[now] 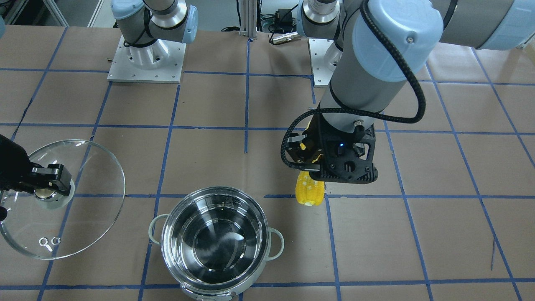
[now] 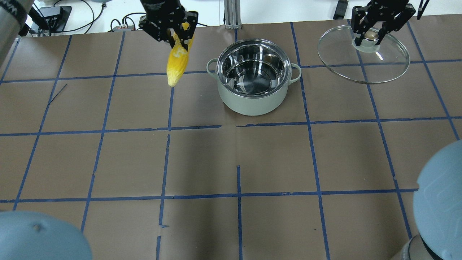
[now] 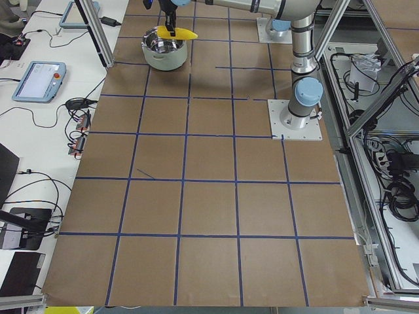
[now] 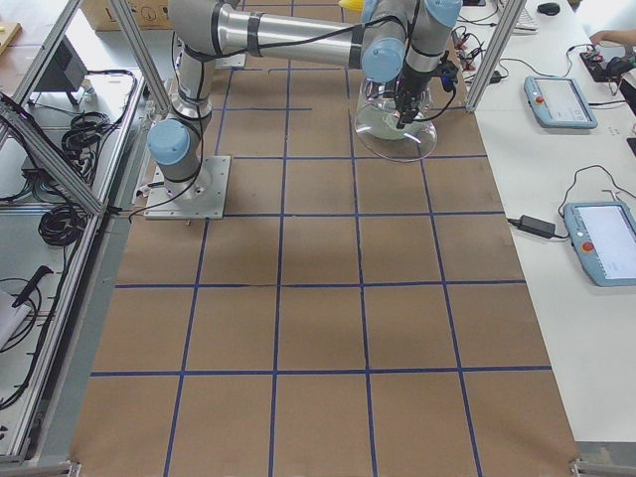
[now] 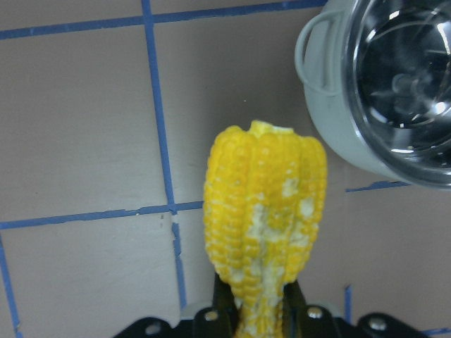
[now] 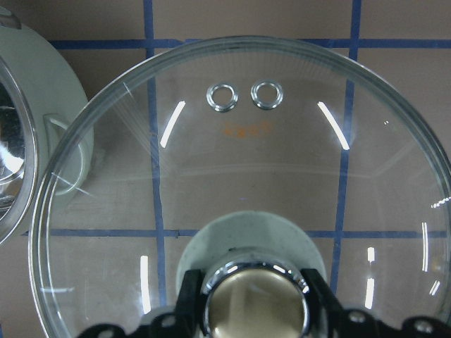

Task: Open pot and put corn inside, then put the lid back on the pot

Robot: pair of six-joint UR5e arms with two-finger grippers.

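Observation:
My left gripper needs to release the yellow corn above the shiny bottom inside the open steel pot (image 1: 219, 244) (image 5: 435, 83).
The steel pot (image 2: 255, 77) stands open and empty at the far middle of the table; it also shows in the front view (image 1: 215, 242). My left gripper (image 2: 175, 33) is shut on the yellow corn (image 2: 177, 64) and holds it in the air, to the pot's left and apart from it. The corn hangs below the gripper in the front view (image 1: 309, 192) and fills the left wrist view (image 5: 264, 222). My right gripper (image 2: 370, 35) is shut on the knob of the glass lid (image 2: 382, 66), held lifted to the pot's right. The lid fills the right wrist view (image 6: 246, 190).
The table is brown paper with a grid of blue tape lines (image 2: 238, 126). The arm bases (image 1: 146, 58) stand on plates at the robot's side. Tablets and cables (image 3: 36, 78) lie beyond the table's edge across from the arm bases.

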